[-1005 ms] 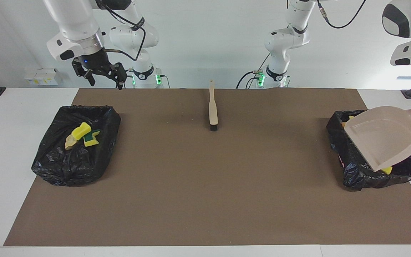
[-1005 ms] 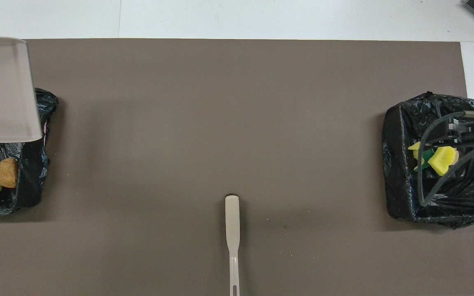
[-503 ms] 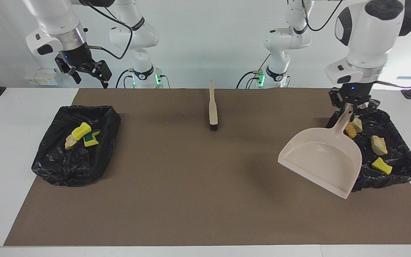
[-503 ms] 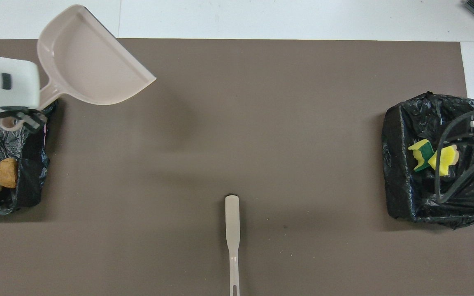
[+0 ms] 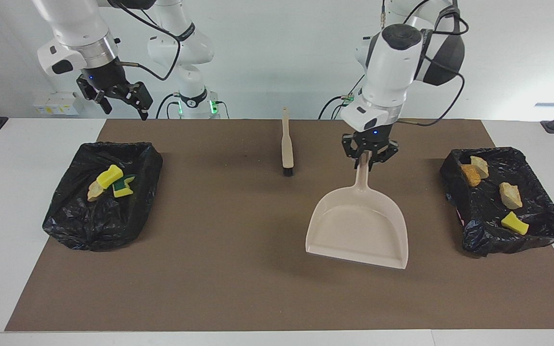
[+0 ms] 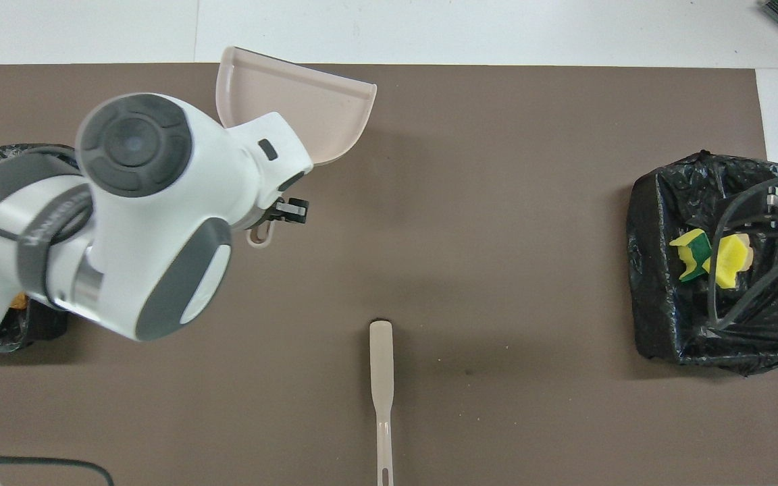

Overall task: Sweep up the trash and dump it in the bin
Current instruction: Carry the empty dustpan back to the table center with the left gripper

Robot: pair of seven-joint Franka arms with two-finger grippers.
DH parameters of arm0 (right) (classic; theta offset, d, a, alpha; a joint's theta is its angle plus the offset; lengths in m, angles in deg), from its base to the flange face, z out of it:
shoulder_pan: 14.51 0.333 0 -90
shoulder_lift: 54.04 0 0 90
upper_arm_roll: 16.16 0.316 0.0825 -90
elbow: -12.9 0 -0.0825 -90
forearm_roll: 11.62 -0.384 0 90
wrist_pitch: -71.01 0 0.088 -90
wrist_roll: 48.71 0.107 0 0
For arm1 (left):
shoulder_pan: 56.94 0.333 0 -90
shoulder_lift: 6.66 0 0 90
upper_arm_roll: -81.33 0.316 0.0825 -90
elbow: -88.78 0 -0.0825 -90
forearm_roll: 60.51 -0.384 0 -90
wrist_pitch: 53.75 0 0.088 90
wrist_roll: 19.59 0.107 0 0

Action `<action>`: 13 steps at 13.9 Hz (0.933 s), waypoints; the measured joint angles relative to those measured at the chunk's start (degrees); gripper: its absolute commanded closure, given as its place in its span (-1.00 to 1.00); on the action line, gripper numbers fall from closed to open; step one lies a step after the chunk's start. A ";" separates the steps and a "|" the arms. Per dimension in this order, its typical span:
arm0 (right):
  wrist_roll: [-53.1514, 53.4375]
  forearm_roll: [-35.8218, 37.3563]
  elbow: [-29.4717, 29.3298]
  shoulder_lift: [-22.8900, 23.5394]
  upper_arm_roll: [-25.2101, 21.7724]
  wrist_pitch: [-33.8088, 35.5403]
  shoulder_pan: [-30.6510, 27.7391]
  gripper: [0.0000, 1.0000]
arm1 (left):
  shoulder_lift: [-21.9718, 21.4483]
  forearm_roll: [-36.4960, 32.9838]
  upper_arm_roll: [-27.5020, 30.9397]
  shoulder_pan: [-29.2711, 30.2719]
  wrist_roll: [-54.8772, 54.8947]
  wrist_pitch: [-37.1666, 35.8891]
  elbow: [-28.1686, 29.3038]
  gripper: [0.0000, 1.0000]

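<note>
Next, I release the beige dustpan with my left gripper on the brown mat, straight (image 6: 402, 179) beyond the bristles of the beige hand brush.
My left gripper (image 5: 367, 156) is shut on the handle of the beige dustpan (image 5: 358, 230), which is empty and is held well above the mat, mouth away from the robots. The left arm hides most of the dustpan's handle in the overhead view. The trash lies in two black-lined bins. Yellow, yellow-and-green and tan chunks (image 5: 111, 181) are in the bin (image 5: 89, 226) at the right arm's end. Orange-brown, tan and yellow chunks (image 5: 510, 194) are in the bin (image 5: 479, 230) at the left arm's end. My right gripper (image 5: 122, 100) is open and empty, raised over the first bin's robot-side edge.
A beige hand brush (image 5: 286, 144) lies on the brown mat (image 5: 238, 269) near the robots, bristles pointing away from them; it also shows in the overhead view (image 6: 382, 378). White table borders the mat (image 5: 17, 202).
My left gripper swung the dustpan away from the bin at the left arm's end to the mat's middle and lowered it level. The right gripper moved slightly outward from the mat, then held still.
</note>
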 measured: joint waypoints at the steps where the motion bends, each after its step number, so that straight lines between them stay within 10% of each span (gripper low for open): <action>1: 0.00 -0.55 0.71 -0.28 -0.05 -1.09 -0.03 -1.00 | 2.48 0.19 0.00 -1.87 -4.17 2.80 0.04 1.00; 13: -7.46 -0.81 5.21 -1.71 -0.51 -7.66 -0.27 -1.00 | 15.80 3.31 -0.06 -11.20 -14.41 18.67 0.72 1.00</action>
